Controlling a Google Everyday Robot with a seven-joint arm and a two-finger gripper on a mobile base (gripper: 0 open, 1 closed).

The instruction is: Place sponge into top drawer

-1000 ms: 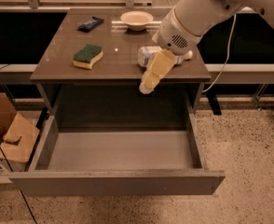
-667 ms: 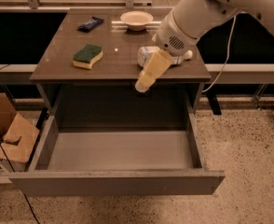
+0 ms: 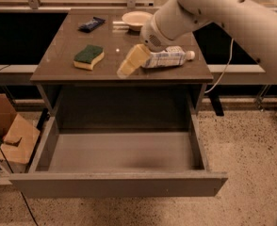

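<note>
The robot's gripper needs to next move to the sponge's side (image 3: 95, 55) facing the clear bottle and close there, because the sponge has to go into the top drawer.
The sponge (image 3: 89, 56), yellow with a dark green scrub layer on top, lies on the left part of the table top (image 3: 58, 72). The top drawer (image 3: 119, 185) is pulled fully out below the table, with nothing on its grey floor. My gripper (image 3: 125, 68), beige and pointing down to the left, hangs just above the table's front middle. It is a short way right of the sponge, not touching it, and holds nothing that I can see.
A clear plastic bottle (image 3: 166, 58) lies on its side just right of the gripper. A white bowl (image 3: 136, 19) and a dark blue packet (image 3: 91, 24) sit at the back of the table. Cardboard boxes (image 3: 11, 135) stand on the floor at left.
My gripper has moved left along the table's front part, from in front of the bottle toward the sponge. The sponge and drawer have not moved.
</note>
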